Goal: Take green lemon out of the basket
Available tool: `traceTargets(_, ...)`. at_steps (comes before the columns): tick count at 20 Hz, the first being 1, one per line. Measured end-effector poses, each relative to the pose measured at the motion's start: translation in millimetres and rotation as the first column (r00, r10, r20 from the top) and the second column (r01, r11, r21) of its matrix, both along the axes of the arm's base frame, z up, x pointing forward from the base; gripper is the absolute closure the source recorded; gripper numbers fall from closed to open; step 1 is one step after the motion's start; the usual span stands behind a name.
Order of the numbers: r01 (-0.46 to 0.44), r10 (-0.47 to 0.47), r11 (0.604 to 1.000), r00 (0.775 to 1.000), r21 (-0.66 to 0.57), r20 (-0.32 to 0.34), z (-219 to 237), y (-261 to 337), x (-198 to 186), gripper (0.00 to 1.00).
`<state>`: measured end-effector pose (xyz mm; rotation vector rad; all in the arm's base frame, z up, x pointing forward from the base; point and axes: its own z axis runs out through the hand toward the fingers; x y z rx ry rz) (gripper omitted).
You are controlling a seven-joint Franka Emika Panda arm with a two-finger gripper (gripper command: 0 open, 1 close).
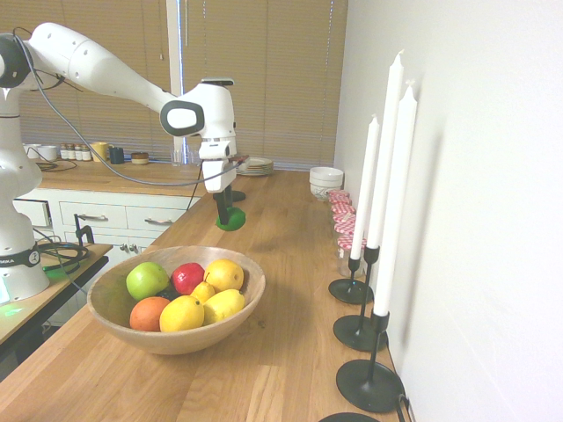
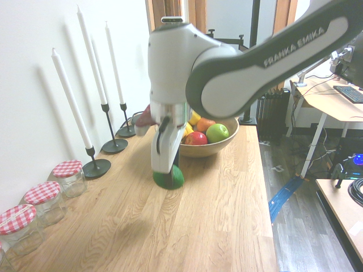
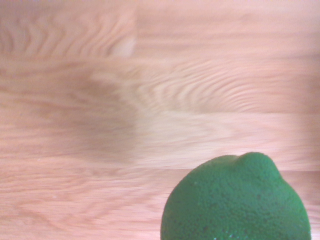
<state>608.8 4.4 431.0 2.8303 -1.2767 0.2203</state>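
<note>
The green lemon, still held above the counter outside the basket, will be set down by my gripper on the bare wooden counter (image 1: 231, 240) just past the far rim of the basket.
The green lemon (image 1: 233, 221) (image 2: 169, 179) (image 3: 235, 200) is outside the basket, held just above the wooden counter and not yet touching it. My gripper (image 1: 225, 209) (image 2: 165, 164) points straight down and is shut on the fruit from above. The basket (image 1: 179, 339) (image 2: 225, 141), a wide wooden bowl, stands further along the counter, well apart from the gripper. It holds a pale green apple (image 1: 146, 280), a red apple (image 1: 186, 277), an orange (image 1: 148, 313) and several yellow lemons (image 1: 182, 314).
Three tall white candles in black holders (image 1: 361, 329) (image 2: 96, 166) line the wall. Glass jars with red-checked lids (image 2: 68, 177) (image 1: 344, 230) stand beside them. White bowls (image 1: 325, 181) and plates (image 1: 256, 165) sit at the counter's far end. The counter's open edge (image 2: 264, 192) drops to the floor.
</note>
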Motion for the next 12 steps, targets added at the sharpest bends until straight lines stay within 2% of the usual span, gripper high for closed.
traceTargets(4,0.008,-0.008,1.000,1.000,0.001,-0.022,-24.7,18.2,4.7,1.00)
traceTargets(12,0.042,-0.042,0.999,0.999,0.006,-0.011,-33.7,17.9,2.8,1.00)
